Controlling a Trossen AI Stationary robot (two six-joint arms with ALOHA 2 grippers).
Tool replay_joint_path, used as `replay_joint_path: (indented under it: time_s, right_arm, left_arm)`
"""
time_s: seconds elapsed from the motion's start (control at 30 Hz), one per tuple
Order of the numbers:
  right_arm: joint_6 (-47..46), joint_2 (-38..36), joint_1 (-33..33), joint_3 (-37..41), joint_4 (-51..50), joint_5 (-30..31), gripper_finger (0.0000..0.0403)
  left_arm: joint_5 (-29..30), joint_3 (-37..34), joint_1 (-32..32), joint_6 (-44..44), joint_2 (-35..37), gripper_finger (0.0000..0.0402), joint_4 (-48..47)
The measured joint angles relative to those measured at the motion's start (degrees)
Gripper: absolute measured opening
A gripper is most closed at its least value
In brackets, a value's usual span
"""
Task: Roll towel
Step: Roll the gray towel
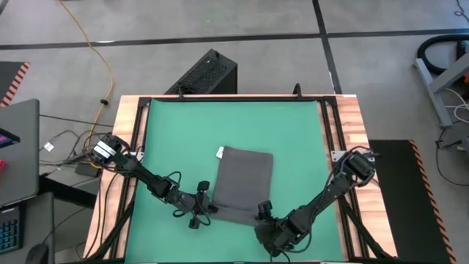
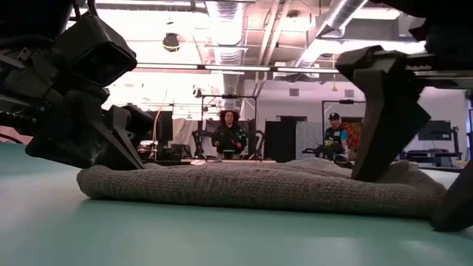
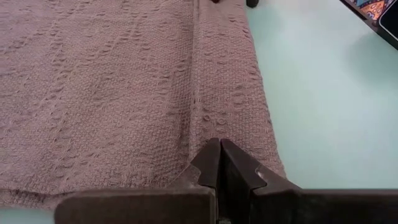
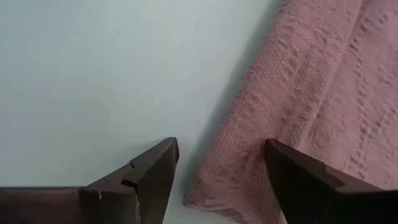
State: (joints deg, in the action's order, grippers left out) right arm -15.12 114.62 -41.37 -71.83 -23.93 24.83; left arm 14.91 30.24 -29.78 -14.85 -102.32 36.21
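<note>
My right gripper will turn in line with the towel's fold, which slants between its open fingers, and pinch the fold's end [image 4: 217,191] before rolling.
The dark grey towel [image 1: 243,183] lies flat on the green mat [image 1: 176,132], with its white tag [image 1: 220,152] at the far left corner. My left gripper [image 1: 208,205] is shut at the towel's near left corner; in the left wrist view [image 3: 219,155] its tips lie over the hem band. My right gripper [image 4: 221,149] is open at the near right corner [image 4: 205,196], one finger over the bare mat and the other over the cloth. I cannot tell whether the right gripper touches the towel. In the low view the towel [image 2: 259,188] lies as a low flat strip. My left gripper has its shut fingertips [image 3: 211,163] on the towel's hem band [image 3: 230,106], just in from the left edge near the near corner. It comes low from the table's left. Whether any cloth is between the tips I cannot tell. The towel lies flat on the mat.
The mat fills a wooden-edged table [image 1: 352,125]. A black box [image 1: 207,73] stands on the floor beyond the far edge, and cables [image 1: 80,150] run at the left. Two people [image 2: 230,133] show in the room behind. Bare mat lies to the far side and left of the towel.
</note>
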Motion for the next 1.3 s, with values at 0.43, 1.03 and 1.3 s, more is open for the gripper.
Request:
replay_joint_path:
  time_s: [0.43,1.03,1.3]
  right_arm:
    - [-23.49,0.76,-2.53,2.32,-3.05,3.58,0.0262]
    - [-37.69,0.55,0.33,2.09,-4.56,0.00,0.0026]
    - [-36.36,-0.46,0.71,-1.57,-4.48,-8.46,0.0026]
  left_arm:
    - [0.14,0.07,0.02,-1.44,0.04,0.0000,-1.54]
    - [-6.67,0.50,0.63,-9.07,-0.07,0.0000,0.75]
    - [-18.08,5.12,2.08,-25.61,-0.17,0.0000,-0.04]
